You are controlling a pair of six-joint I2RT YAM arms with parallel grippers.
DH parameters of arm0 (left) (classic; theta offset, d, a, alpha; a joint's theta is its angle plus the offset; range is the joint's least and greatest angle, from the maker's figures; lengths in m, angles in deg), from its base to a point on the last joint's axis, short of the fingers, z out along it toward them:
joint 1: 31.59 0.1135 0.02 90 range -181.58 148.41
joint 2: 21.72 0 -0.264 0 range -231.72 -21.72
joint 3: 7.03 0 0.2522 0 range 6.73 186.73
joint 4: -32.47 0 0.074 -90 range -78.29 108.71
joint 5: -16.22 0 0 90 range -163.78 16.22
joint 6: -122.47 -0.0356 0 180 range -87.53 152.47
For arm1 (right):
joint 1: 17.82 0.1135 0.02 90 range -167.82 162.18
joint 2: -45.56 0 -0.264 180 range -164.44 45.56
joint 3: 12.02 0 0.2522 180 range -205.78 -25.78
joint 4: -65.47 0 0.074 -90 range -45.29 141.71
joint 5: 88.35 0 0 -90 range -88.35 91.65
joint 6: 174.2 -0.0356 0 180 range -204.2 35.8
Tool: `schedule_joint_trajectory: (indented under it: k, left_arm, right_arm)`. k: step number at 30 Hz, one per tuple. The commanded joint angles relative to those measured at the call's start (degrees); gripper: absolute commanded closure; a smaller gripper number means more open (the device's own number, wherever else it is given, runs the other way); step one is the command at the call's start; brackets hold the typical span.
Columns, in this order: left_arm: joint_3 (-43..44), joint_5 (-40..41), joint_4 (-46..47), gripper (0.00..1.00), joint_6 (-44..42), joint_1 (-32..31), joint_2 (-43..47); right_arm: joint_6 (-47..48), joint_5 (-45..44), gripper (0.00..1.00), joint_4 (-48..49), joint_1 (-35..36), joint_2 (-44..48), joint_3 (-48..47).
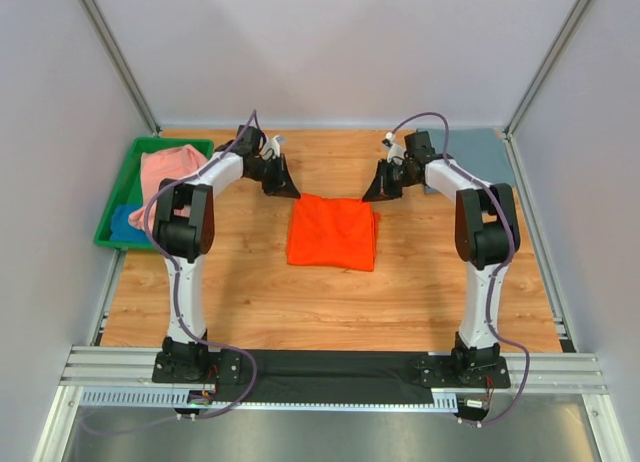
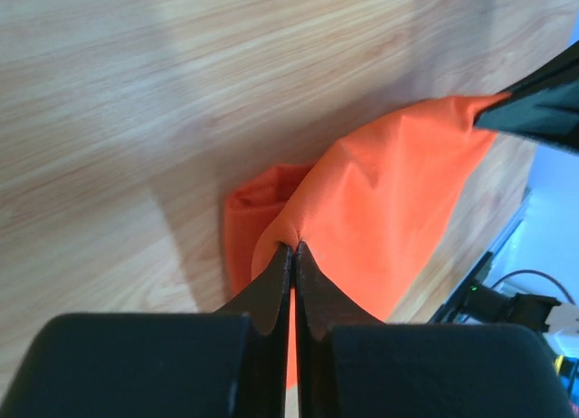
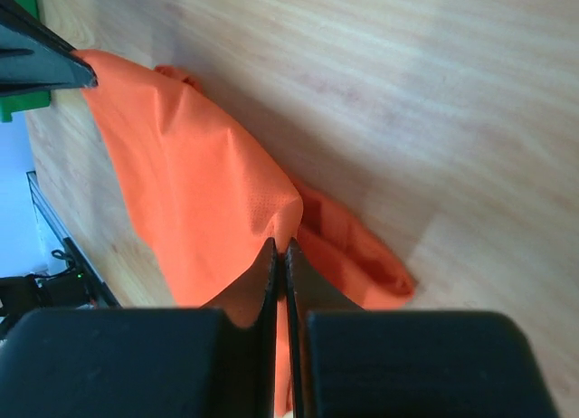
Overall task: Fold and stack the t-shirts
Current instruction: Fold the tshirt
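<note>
I can see the orange t-shirt's lower layer sticking out past the fold in my right gripper, so next I open that gripper, take the layer's jutting corner (image 3: 396,284) and pull it straight.
The orange t-shirt (image 1: 332,232) lies partly folded on the wooden table, its far edge lifted between the two arms. My left gripper (image 1: 291,191) is shut on the shirt's far left corner, with orange cloth (image 2: 398,183) pinched at the tips of the left gripper (image 2: 294,247). On the far right corner my right gripper (image 1: 371,194) is shut as well. In the right wrist view the right gripper (image 3: 279,246) pinches a fold of the orange t-shirt (image 3: 190,183). A salmon pink t-shirt (image 1: 170,170) and a blue t-shirt (image 1: 124,222) lie in the tray. A slate grey-blue t-shirt (image 1: 482,152) lies at the back right.
A green plastic tray (image 1: 112,200) stands at the left edge of the table. Grey walls with metal posts close in the back and both sides. Bare wood shows in front of the orange shirt down to the arm bases.
</note>
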Motion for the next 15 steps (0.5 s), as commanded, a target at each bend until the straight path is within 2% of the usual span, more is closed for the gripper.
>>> schedule_joint_trajectory:
  k: [1,4,9,12,15]
  left_arm:
    - [0.11,-1.73,5.47,1.00,4.82,-1.30,8.49]
    - [0.72,-1.72,4.94,1.00,5.71,-2.53,8.68]
    - [1.08,-1.81,6.07,1.00,6.41,-3.06,8.59]
    - [4.14,-2.77,7.66,1.00,7.11,-3.76,5.44]
    - [9.59,-5.14,7.76,1.00,9.13,-4.12,-2.20]
  right_arm:
    - [-4.72,-2.84,1.00,0.15,-0.13,8.99,3.65]
    - [-8.59,-3.02,1.00,3.92,-0.13,14.26,8.68]
    - [-8.16,-5.73,1.00,1.64,-0.48,16.82,10.71]
    - [-9.92,-8.28,1.00,4.88,-1.88,17.35,15.43]
    - [-12.90,-11.19,1.00,10.33,-3.99,16.21,20.27]
